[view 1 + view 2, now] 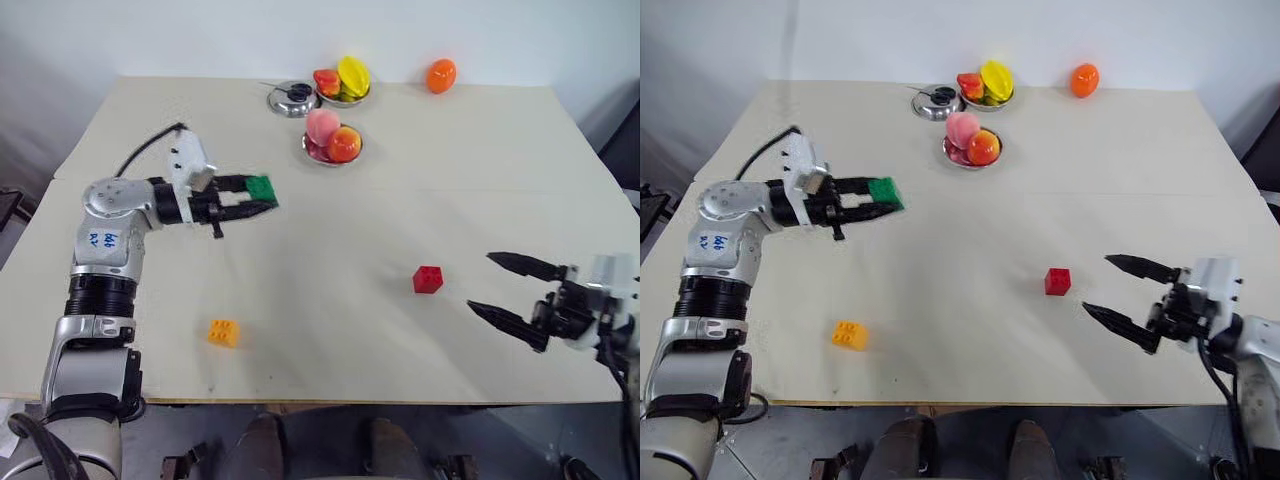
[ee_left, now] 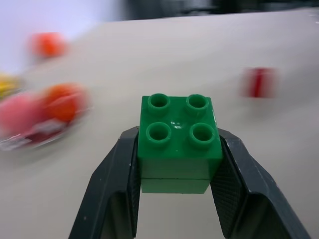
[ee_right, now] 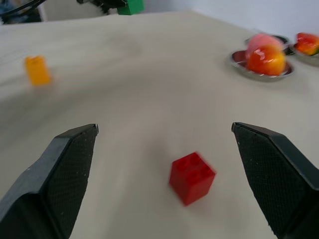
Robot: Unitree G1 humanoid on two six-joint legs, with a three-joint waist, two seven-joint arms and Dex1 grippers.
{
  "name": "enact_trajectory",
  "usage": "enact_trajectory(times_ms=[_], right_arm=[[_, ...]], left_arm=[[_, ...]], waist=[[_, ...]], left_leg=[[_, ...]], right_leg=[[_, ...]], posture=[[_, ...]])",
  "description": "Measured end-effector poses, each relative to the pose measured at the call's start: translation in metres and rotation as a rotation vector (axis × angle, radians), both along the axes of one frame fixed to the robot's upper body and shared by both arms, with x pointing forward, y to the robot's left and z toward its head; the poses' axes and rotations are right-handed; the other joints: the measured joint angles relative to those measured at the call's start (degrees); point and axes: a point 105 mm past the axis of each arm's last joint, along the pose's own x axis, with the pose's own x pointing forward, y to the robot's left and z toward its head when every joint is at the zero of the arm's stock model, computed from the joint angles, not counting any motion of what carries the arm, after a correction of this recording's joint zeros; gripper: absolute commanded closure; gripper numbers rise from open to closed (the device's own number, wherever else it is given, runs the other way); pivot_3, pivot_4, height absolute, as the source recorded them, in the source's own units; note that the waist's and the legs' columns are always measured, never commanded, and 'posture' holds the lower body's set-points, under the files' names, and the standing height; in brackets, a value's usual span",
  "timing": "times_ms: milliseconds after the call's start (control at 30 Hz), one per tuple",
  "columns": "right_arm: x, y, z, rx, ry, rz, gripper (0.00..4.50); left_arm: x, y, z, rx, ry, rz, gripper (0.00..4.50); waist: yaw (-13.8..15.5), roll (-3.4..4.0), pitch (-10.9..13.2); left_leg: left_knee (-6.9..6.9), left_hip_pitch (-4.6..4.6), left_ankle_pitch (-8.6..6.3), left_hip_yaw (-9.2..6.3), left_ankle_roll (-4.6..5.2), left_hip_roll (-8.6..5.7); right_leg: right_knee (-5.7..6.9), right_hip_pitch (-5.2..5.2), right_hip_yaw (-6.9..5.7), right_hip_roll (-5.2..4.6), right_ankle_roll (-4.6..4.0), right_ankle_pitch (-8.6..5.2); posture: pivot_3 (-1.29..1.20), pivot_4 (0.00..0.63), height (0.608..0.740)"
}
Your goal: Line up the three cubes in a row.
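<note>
Next, my left gripper releases the green cube on the bare table (image 1: 369, 275) (image 2: 281, 119) just short of the red cube.
My left gripper (image 1: 262, 196) is shut on the green cube (image 1: 261, 188) and holds it above the table on the left, pointing toward the middle; the left wrist view shows the studded green cube (image 2: 178, 142) clamped between both fingers. The red cube (image 1: 428, 279) lies on the table right of centre. My right gripper (image 1: 490, 283) stands open just to its right, fingers aimed at it, with nothing between them; the red cube (image 3: 191, 177) sits a little ahead of it in the right wrist view. The orange-yellow cube (image 1: 223, 332) rests near the front left edge.
At the back of the table (image 1: 480, 160) stand two metal bowls of fruit (image 1: 333, 142) (image 1: 343, 82), a small metal dish (image 1: 292, 98) and a loose orange fruit (image 1: 441, 75). A black cable (image 1: 140, 152) trails off my left arm.
</note>
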Motion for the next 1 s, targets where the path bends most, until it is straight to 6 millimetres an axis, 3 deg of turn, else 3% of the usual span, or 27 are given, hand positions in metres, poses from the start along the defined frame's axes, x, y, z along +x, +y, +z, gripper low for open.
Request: enact_trajectory(times_ms=[100, 200, 333, 533, 700, 1000], right_arm=[[-0.019, -0.003, -0.010, -0.028, 0.049, 0.046, 0.00], [-0.028, -0.001, -0.015, -0.045, 0.067, 0.091, 0.00], [-0.028, 0.002, -0.015, -0.068, 0.050, 0.113, 0.00], [-0.022, 0.003, -0.011, -0.064, 0.028, 0.085, 0.00], [-0.024, 0.005, -0.012, -0.062, 0.035, 0.065, 0.00], [-0.030, 0.011, -0.014, -0.053, 0.046, 0.038, 0.00]], left_arm=[[-0.016, -0.032, -0.020, 0.085, 0.093, -0.140, 2.99], [-0.015, -0.063, -0.033, 0.133, 0.141, -0.170, 2.99], [-0.002, -0.094, -0.043, 0.188, 0.129, -0.125, 2.99], [0.003, -0.127, -0.082, 0.270, 0.179, -0.118, 2.99], [0.009, -0.142, -0.098, 0.322, 0.162, -0.112, 2.99], [0.015, -0.146, -0.100, 0.311, 0.109, -0.127, 2.99]], waist=[[0.3, 0.00, 0.0], [0.5, -0.01, 0.0], [0.5, 0.00, 0.0], [0.6, -0.01, 0.0], [0.8, -0.01, 0.0], [0.8, -0.01, 0.0]], left_leg=[[0.10, -0.02, 0.00, -0.03, 0.00, 0.00], [0.23, -0.03, -0.01, -0.04, 0.02, 0.00], [0.23, 0.00, 0.00, -0.05, 0.01, 0.00], [0.25, -0.04, 0.00, -0.06, 0.01, 0.00], [0.26, -0.06, -0.01, -0.07, 0.02, 0.00], [0.27, -0.05, -0.01, -0.09, 0.02, 0.00]], right_leg=[[-0.01, 0.00, 0.01, 0.00, 0.00, 0.00], [-0.06, 0.00, 0.02, 0.00, 0.02, 0.01], [-0.06, -0.02, 0.02, 0.00, 0.01, 0.01], [-0.07, -0.05, 0.02, 0.00, 0.01, 0.01], [-0.10, -0.05, 0.02, -0.01, 0.01, 0.01], [-0.10, -0.03, 0.01, -0.01, 0.00, 0.01]], posture=[[0.00, 0.150, 0.740], [0.00, 0.150, 0.740], [0.00, 0.150, 0.740], [0.00, 0.150, 0.740], [0.00, 0.150, 0.740], [0.00, 0.150, 0.740]])
